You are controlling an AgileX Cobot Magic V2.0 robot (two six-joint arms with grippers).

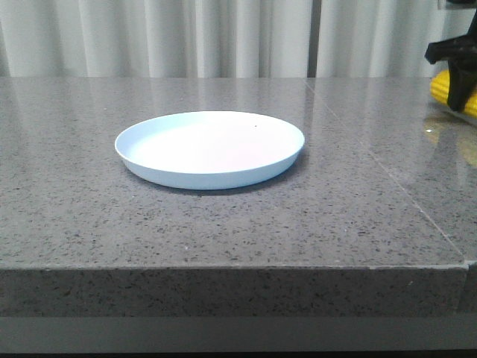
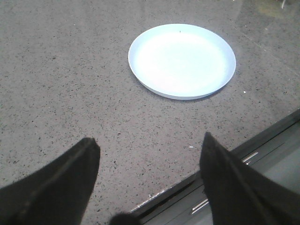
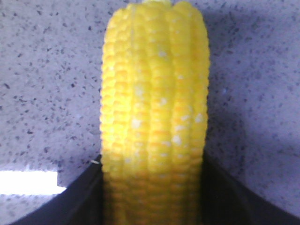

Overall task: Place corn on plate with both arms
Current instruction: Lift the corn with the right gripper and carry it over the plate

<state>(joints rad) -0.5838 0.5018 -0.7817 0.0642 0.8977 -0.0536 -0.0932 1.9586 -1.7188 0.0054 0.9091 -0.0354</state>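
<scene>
I will let go of the corn with my right gripper across the middle of the empty plate [image 1: 218, 124], with one end of the corn over the plate's far rim. The corn is still just above the table.
The pale blue-white plate [image 1: 210, 149] lies empty in the middle of the grey stone table; it also shows in the left wrist view [image 2: 182, 61]. The yellow corn [image 3: 154, 108] fills the right wrist view, held between my right gripper's [image 3: 152, 187] dark fingers, which press both its sides. In the front view the corn [image 1: 445, 87] shows at the far right edge, just above the table, with the right gripper [image 1: 460, 71] on it. My left gripper [image 2: 150, 154] is open and empty, hovering over the table's front edge, well short of the plate.
The table's front edge [image 2: 197, 180] runs under the left gripper, with a metal frame below it. A seam [image 1: 380, 164] crosses the tabletop right of the plate. White curtains [image 1: 223, 37] hang behind the table.
</scene>
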